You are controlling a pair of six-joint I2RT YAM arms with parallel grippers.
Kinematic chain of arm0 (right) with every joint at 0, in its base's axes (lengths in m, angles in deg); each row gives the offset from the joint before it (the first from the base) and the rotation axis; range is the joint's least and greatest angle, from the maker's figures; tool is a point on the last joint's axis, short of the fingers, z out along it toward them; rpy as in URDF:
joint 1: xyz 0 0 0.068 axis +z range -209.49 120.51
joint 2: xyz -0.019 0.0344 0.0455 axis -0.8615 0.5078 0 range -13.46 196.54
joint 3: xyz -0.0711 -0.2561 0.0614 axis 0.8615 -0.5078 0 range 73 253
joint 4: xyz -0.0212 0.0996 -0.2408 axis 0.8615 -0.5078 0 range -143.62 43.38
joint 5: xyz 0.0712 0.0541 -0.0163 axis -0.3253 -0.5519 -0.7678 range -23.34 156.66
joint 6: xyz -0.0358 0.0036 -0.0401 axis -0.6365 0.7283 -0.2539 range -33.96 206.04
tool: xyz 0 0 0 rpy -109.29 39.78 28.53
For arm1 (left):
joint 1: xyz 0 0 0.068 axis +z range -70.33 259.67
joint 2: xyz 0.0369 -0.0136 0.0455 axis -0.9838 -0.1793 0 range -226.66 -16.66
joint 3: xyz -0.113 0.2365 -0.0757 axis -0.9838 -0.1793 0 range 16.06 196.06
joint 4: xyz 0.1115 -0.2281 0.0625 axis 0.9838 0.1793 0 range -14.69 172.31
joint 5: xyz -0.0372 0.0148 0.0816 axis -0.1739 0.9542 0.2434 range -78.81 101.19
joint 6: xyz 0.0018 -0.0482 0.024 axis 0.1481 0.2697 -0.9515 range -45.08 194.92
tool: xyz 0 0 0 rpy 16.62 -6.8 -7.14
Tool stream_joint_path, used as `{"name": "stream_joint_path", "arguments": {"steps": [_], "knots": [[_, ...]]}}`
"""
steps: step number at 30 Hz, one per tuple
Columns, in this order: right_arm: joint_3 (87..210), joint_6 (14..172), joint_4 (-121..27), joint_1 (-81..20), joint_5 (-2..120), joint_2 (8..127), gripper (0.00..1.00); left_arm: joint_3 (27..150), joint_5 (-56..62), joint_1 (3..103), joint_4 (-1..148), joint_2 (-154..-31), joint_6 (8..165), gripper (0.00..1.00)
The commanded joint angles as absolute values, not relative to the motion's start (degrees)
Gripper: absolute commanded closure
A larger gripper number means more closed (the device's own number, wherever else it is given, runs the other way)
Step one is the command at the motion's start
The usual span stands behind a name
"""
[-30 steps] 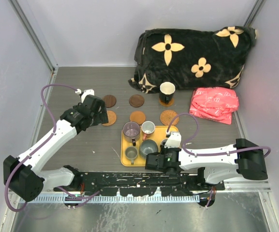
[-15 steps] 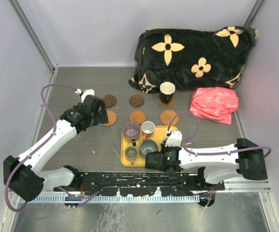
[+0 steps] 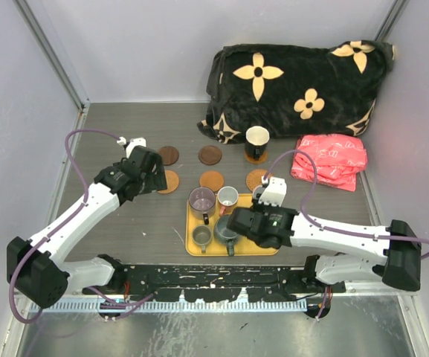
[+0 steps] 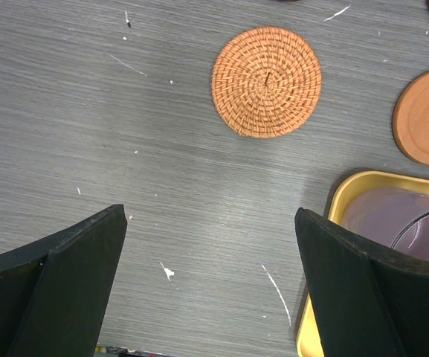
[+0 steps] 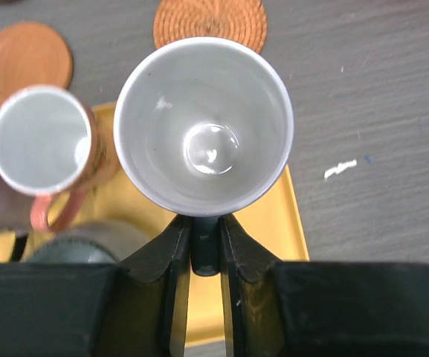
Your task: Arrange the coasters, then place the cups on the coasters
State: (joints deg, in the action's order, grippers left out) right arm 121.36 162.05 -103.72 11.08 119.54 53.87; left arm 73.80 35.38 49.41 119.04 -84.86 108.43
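Observation:
I should use my right gripper to set the grey cup down on the wicker coaster [image 3: 258, 177] [image 5: 210, 18] between the yellow tray and the black cup.
My right gripper [image 5: 205, 223] is shut on the dark handle of a grey cup [image 5: 203, 123] and holds it upright above the yellow tray [image 5: 292, 219]. A wicker coaster [image 5: 210, 18] lies just beyond it. In the top view my right wrist covers that cup. A purple cup [image 3: 201, 199], a white-and-pink cup [image 3: 227, 197], a small olive cup [image 3: 201, 236] and another grey cup [image 3: 225, 227] stand on the tray [image 3: 266, 249]. A black cup [image 3: 257, 140] stands on a coaster at the back. My left gripper [image 4: 210, 223] hangs open over bare table, near a wicker coaster [image 4: 266, 82].
Two dark brown coasters [image 3: 169, 155] [image 3: 210, 155] and an orange-brown coaster [image 3: 212, 181] lie behind the tray. A black flowered blanket [image 3: 296, 82] fills the back right, with a pink bag [image 3: 329, 160] in front of it. Walls close in on both sides.
My right gripper has risen with the grey cup, off the tray's right side, and shifted toward the back. The left arm has stayed where it was.

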Motion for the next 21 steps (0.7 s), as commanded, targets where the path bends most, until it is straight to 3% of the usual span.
{"name": "stream_joint_path", "arguments": {"steps": [1,9,21], "knots": [[121.48,142.79,-88.15,2.69,122.79,50.05,0.99,76.12,35.63,49.44,118.38,-85.7,108.36,0.02],[116.88,120.78,-66.32,-10.87,115.37,49.96,0.99,76.77,35.86,49.44,118.4,-86.61,107.99,0.02],[113.18,109.98,-47.78,-20.4,104.18,57.89,1.0,78.09,36.39,49.44,118.15,-88.71,107.09,0.02]]}}
